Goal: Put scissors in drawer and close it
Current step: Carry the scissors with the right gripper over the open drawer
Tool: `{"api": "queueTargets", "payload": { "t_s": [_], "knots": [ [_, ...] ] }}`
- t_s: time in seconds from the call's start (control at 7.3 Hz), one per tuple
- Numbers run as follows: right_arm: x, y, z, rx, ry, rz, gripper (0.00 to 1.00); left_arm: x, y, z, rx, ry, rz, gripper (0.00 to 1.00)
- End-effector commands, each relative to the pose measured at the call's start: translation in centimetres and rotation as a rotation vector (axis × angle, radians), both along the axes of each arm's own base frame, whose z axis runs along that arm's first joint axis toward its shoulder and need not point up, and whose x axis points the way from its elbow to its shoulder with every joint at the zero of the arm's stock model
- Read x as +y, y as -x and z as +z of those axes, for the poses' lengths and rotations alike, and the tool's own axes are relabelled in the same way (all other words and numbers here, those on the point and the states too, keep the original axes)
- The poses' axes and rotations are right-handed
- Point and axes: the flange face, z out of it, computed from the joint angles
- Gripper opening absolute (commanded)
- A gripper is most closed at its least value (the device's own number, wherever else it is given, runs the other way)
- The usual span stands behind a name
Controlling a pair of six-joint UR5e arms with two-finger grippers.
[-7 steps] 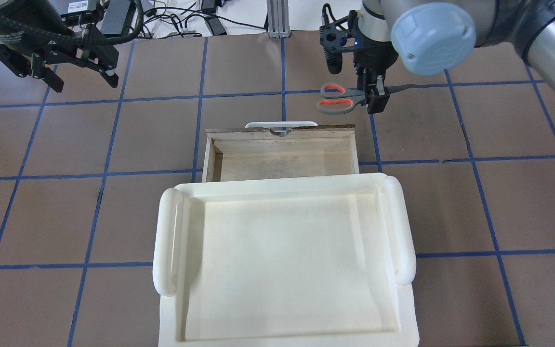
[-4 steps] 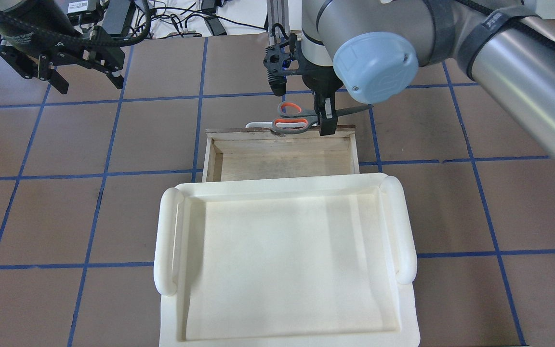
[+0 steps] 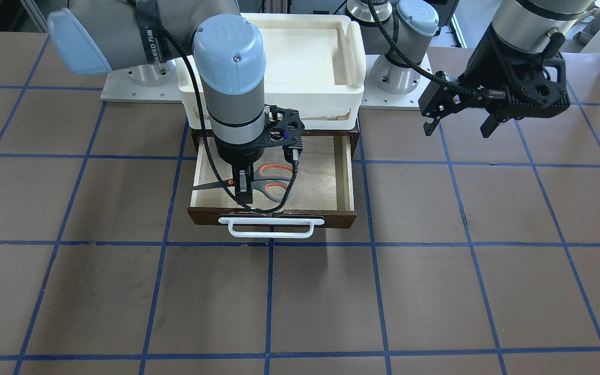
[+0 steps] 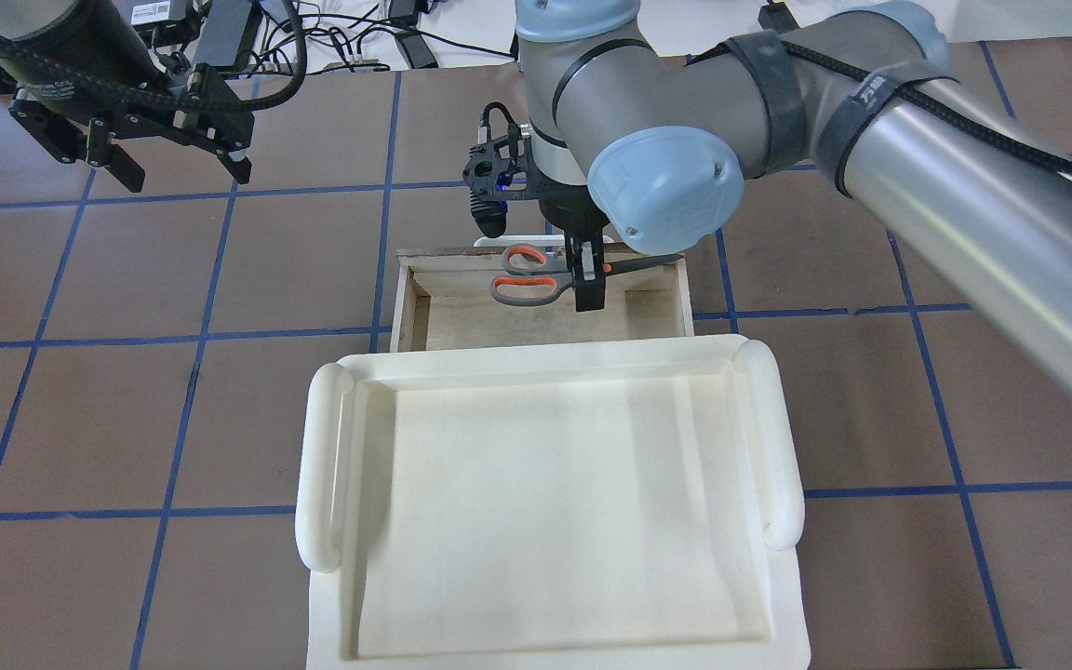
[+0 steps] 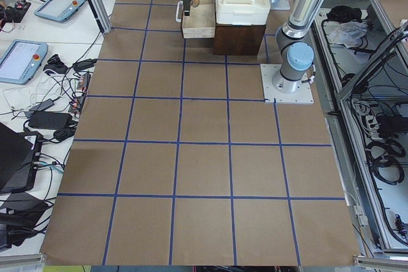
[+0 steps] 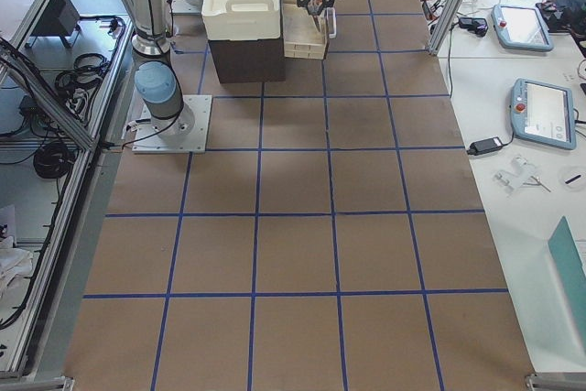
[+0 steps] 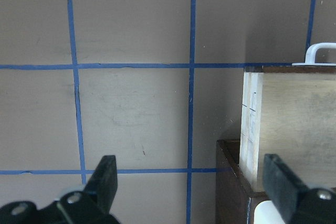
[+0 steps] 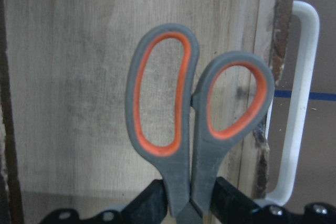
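The scissors, now held level over the open drawer, will be let go by my right gripper on the drawer's plywood bottom (image 3: pixel 271 188) (image 8: pixel 147 106) behind the middle of the drawer's white bar handle.
My right gripper (image 4: pixel 586 279) is shut on the scissors (image 4: pixel 529 274), grey handles lined orange, and holds them level over the open drawer (image 4: pixel 424 316), near its front wall. In the front view the scissors (image 3: pixel 271 183) hang above the pale plywood floor (image 3: pixel 321 172), blade tip pointing past the drawer's side. The right wrist view shows the handles (image 8: pixel 178 114) clamped between the fingers, with the white bar handle (image 8: pixel 299 103) beside them. My left gripper (image 4: pixel 173 158) is open and empty, away from the drawer to its left; it also shows in the front view (image 3: pixel 459 122).
A white plastic tray (image 4: pixel 545 502) sits on top of the dark brown cabinet (image 5: pixel 239 36) that the drawer slides out of. The table is brown with blue tape lines. Cables and boxes lie beyond the far edge (image 4: pixel 350 37).
My right gripper has carried the scissors from the table beyond the drawer, leftward and toward the robot, to above the drawer's inside. The left gripper shifted only slightly.
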Motion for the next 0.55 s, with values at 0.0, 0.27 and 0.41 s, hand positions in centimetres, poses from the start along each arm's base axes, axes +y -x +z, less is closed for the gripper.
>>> {"api": "queueTargets", "payload": {
  "t_s": [0.0, 0.27, 0.41],
  "knots": [
    [1.4, -1.4, -1.2, -0.004, -0.025, 0.013, 0.0, 0.1, 0.1, 0.0, 0.004, 0.001, 0.0, 1.0],
    [1.6, -1.6, -1.8, -0.001, -0.039, 0.017, 0.0, 0.0, 0.1, -0.1, 0.007, 0.0, 0.0, 1.0],
    [1.8, -2.5, -2.7, 0.005, -0.048, 0.031, 0.0, 0.1, 0.1, 0.0, 0.007, 0.001, 0.0, 1.0]
  ]
}}
